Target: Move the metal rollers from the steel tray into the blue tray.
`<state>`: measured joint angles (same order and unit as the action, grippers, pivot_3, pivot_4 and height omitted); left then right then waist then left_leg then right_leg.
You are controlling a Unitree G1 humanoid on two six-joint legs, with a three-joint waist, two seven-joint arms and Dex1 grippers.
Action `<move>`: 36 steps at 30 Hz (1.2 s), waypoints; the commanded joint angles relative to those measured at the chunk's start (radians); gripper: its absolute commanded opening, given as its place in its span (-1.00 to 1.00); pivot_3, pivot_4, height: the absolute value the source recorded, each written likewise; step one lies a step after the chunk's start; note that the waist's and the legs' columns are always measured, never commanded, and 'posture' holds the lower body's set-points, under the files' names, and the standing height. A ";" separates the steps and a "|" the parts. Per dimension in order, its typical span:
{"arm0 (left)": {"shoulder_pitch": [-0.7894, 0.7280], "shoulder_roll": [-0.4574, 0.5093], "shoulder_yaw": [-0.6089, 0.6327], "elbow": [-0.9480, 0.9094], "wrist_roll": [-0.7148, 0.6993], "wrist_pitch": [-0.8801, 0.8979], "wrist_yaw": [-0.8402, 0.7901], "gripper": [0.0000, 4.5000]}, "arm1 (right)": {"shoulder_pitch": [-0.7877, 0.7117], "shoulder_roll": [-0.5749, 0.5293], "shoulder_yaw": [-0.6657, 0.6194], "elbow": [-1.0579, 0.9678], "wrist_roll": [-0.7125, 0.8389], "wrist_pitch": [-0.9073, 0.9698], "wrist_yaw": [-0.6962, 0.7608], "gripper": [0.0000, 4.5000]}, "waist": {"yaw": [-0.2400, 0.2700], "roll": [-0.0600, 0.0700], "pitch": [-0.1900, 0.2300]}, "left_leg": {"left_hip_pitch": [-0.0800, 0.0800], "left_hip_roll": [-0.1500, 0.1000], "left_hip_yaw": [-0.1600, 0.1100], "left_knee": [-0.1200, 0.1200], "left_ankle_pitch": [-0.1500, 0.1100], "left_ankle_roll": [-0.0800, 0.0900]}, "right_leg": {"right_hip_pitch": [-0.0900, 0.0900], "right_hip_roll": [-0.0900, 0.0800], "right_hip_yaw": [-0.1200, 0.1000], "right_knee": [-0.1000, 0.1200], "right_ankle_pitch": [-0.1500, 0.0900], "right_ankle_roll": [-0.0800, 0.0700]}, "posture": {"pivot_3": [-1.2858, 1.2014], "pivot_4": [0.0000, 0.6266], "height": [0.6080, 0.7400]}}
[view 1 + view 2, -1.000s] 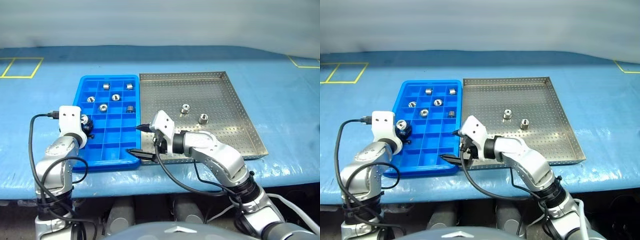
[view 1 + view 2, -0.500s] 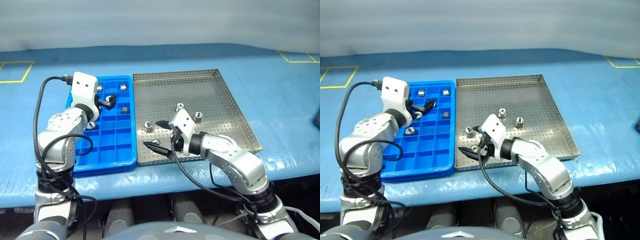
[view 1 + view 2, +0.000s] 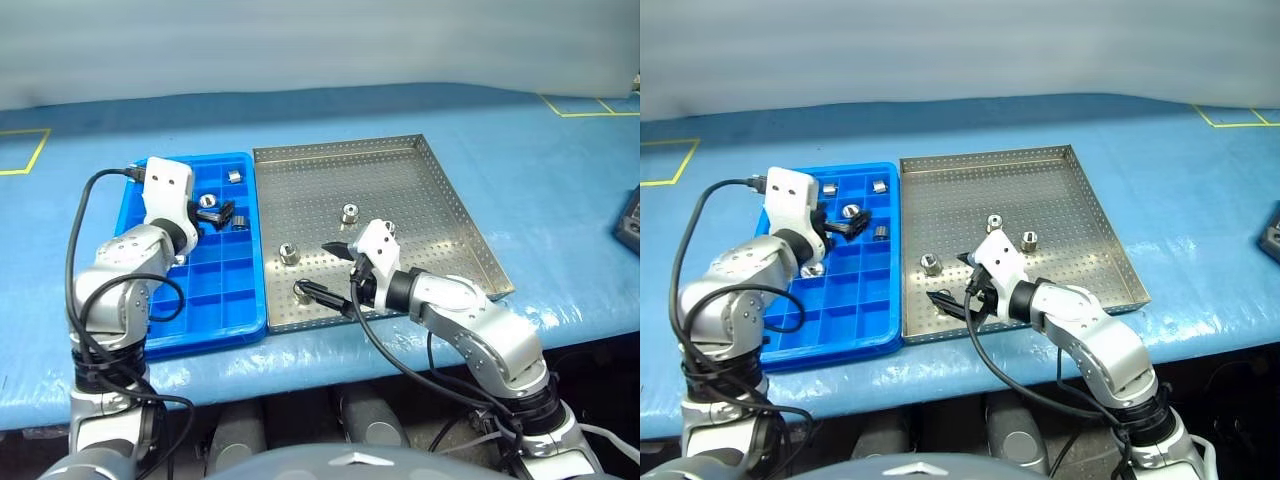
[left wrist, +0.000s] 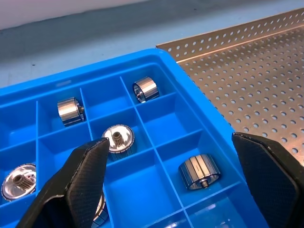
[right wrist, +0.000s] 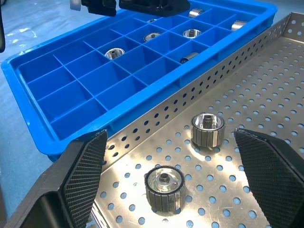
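Note:
The sides of the farther metal roller (image 3: 289,255), near the steel tray's edge that touches the blue tray, will be gripped by my left gripper.
The steel tray (image 3: 400,180) holds several metal rollers, among them one (image 3: 349,212) mid-tray and one (image 3: 289,254) near its left rim. My right gripper (image 3: 325,272) hovers open over the tray's near-left corner, holding nothing. Two rollers (image 5: 207,129) (image 5: 164,183) lie ahead of it between its fingers (image 5: 80,175). The blue tray (image 3: 205,300) sits left of the steel tray, touching it. Several rollers (image 4: 145,89) (image 4: 199,172) rest in its far compartments. My left gripper (image 3: 215,213) hangs open and empty just above those compartments, its fingers (image 4: 85,180) wide apart.
Both trays sit on a blue-covered table (image 3: 520,150) with yellow tape marks (image 3: 575,105) at the far corners. A dark object (image 3: 630,225) lies at the right edge. The blue tray's near compartments (image 5: 71,90) are empty. Cables loop from both wrists.
The view has swung right. My left gripper rose from the blue tray's left edge to its far compartments and opened, letting go of a roller. My right gripper moved right over the steel tray.

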<state>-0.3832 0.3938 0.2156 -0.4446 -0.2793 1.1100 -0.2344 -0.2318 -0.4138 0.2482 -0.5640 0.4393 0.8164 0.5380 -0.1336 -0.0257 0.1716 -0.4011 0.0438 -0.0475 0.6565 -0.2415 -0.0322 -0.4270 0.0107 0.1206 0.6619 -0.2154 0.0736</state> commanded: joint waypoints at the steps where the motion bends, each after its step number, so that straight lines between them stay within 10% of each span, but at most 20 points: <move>1: -0.004 0.021 0.051 -0.065 -0.036 0.025 -0.015 0.99 | -0.017 0.014 -0.002 -0.028 0.012 -0.010 0.000 1.00 | 0.001 0.000 0.000 | 0.000 0.000 0.000 0.000 0.000 0.000 | 0.000 0.000 0.000 0.000 0.000 0.000 | -0.02 -0.52 1.00; 17: -0.215 0.332 -0.409 0.197 -0.069 -0.245 -0.586 0.99 | 0.055 0.015 -0.009 -0.058 0.017 0.001 -0.020 1.00 | 0.010 0.000 0.000 | 0.000 0.000 0.000 -0.001 0.000 0.000 | -0.001 0.000 0.000 -0.001 -0.001 -0.002 | -0.07 -0.52 1.00; 36: -0.538 0.239 -0.794 0.798 0.278 -0.616 -1.024 0.99 | 0.180 0.045 -0.036 -0.151 0.019 -0.002 -0.138 1.00 | -0.100 0.001 0.001 | -0.002 0.000 0.000 -0.002 0.000 0.001 | -0.002 0.000 0.000 -0.001 -0.002 -0.002 | -0.20 -0.52 1.00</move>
<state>-0.8867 0.6370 -0.5711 0.3370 -0.0356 0.5203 -1.2402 -0.0524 -0.3751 0.2257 -0.6687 0.4473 0.8189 0.4082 -0.2335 -0.0252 0.1721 -0.4036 0.0438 -0.0472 0.6544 -0.2418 -0.0317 -0.4294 0.0107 0.1211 0.6612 -0.2175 0.0719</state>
